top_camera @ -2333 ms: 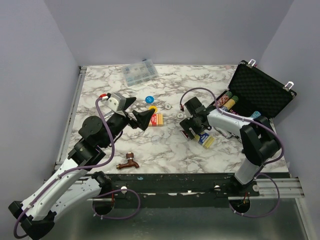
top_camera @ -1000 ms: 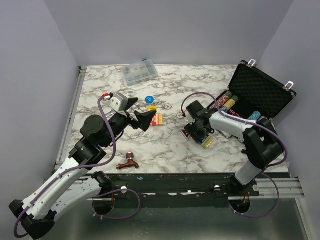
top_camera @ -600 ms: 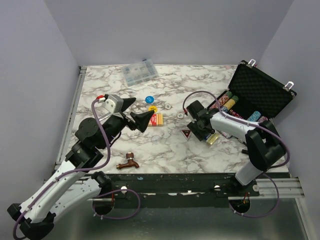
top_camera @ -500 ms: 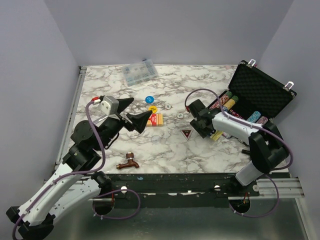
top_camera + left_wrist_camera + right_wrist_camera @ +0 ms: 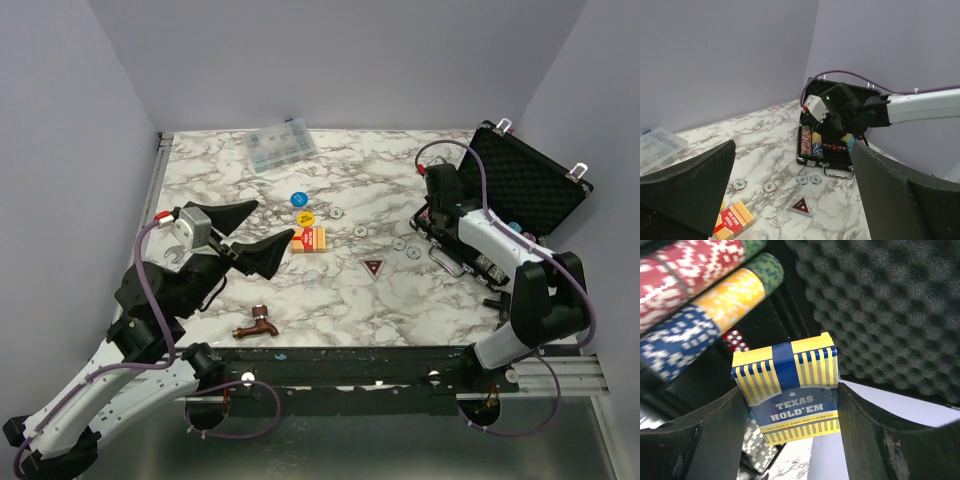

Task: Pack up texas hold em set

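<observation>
I need to use my right gripper to set the blue-and-yellow card box down between the chip rows, against the foam lid's side (image 5: 483, 219) (image 5: 772, 326).
The black case (image 5: 540, 178) lies open at the right, its foam lid (image 5: 880, 305) raised and its chip rows (image 5: 700, 305) inside. My right gripper (image 5: 790, 412) is shut on the blue-and-yellow card box (image 5: 790, 390), held just above the case's far left end (image 5: 432, 212). A red card box (image 5: 309, 239) lies mid-table beside a blue disc (image 5: 297, 198), a yellow disc (image 5: 305, 217) and silver discs (image 5: 399, 242). My left gripper (image 5: 262, 228) hangs open and empty, left of the red box.
A red-and-black triangular marker (image 5: 373, 265) lies on the marble to the left of the case handle (image 5: 837, 172). A copper faucet (image 5: 257, 325) sits near the front edge. A clear compartment box (image 5: 281, 145) rests at the back left.
My right gripper has carried the blue card box from mid-table back and right to the case, uncovering the triangular marker. The left arm has drawn back to the left.
</observation>
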Controlling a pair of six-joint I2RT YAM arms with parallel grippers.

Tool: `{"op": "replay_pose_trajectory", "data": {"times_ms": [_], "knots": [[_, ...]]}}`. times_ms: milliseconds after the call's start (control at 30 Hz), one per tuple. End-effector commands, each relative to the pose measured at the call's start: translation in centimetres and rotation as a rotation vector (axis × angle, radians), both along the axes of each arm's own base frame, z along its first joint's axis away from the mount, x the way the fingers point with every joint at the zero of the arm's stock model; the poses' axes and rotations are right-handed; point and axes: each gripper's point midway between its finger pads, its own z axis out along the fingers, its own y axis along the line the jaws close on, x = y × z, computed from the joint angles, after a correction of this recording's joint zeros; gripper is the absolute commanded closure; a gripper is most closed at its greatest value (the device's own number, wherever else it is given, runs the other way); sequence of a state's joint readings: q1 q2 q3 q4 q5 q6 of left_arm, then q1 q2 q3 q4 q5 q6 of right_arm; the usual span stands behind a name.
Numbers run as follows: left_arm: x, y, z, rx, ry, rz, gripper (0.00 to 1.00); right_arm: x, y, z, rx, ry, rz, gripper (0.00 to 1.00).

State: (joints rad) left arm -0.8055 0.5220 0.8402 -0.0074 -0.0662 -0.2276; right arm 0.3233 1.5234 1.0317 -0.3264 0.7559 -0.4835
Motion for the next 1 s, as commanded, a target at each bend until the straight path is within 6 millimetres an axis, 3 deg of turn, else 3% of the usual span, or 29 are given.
{"op": "replay_pose_trajectory", "data": {"times_ms": [0, 200, 333, 633, 967], "knots": [[-0.7, 0.8, 0.8, -0.007, -0.026, 0.026, 0.01, 2.8, -2.6, 1.0, -0.076, -0.024, -0.015, 0.66], [-1.3, 0.2, 0.6, 0.004, -0.028, 0.000, 0.01, 4.1, -5.0, -0.8, -0.033, 0.031, -0.004, 0.66], [-1.6, 0.0, 0.5, 0.016, -0.039, -0.006, 0.01, 4.9, -4.7, -2.4, -0.023, 0.098, 0.057, 0.66], [-1.6, 0.1, 0.2, 0.038, -0.057, 0.021, 0.01, 4.9, -7.9, -4.1, -0.030, 0.160, 0.029, 0.62], [-1.4, -0.3, -0.2, 0.065, -0.063, 0.028, 0.01, 5.4, -8.5, -5.6, -0.056, 0.224, 0.036, 0.59]]}}
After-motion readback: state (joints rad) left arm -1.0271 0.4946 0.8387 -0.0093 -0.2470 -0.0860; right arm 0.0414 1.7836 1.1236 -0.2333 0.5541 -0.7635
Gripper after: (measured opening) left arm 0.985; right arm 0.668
